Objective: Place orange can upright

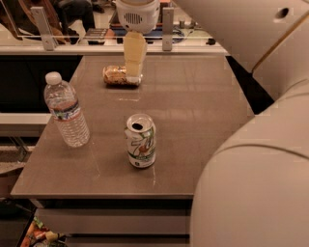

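The orange can is lying on its side, and next my gripper will go to the middle of the orange can [120, 75] and close there from above.
The orange can [114, 75] lies on its side at the far middle-left of the brown table [193, 120]; it is orange-brown with pale mottled print. My gripper [133, 76] hangs down from the pale wrist housing [137, 14] and reaches the can's right end, covering that end. I cannot tell whether it touches the can.
A white-and-green 7UP can [140, 140] stands upright near the table's front middle. A clear water bottle [66, 110] with a white cap stands at the left edge. My large pale arm [251, 144] fills the right side. A railing and dark clutter lie beyond the far edge.
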`<control>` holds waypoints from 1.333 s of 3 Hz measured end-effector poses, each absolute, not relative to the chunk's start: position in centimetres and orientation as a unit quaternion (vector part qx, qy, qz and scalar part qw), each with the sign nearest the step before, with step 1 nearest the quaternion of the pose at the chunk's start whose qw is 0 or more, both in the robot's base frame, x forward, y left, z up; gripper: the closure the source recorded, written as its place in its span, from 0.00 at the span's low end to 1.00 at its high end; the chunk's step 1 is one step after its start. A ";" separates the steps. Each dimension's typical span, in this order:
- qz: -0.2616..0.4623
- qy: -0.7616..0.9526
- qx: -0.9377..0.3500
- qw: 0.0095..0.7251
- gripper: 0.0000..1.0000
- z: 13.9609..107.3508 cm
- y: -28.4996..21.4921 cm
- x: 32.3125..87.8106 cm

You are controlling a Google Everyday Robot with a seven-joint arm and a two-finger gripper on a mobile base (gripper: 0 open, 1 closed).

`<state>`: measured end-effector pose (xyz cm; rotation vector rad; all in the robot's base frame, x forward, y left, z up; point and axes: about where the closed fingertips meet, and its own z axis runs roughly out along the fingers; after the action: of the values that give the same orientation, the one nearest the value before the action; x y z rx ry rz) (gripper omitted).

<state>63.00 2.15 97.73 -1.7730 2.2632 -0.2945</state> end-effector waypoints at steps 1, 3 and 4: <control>-0.091 0.771 -0.614 0.142 0.00 96.9 1.7 65.2; -0.035 0.743 -0.645 0.178 0.00 95.0 5.9 68.7; 0.003 0.734 -0.653 0.186 0.00 93.2 8.2 69.5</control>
<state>69.51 8.19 93.23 -1.8397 2.0676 0.0073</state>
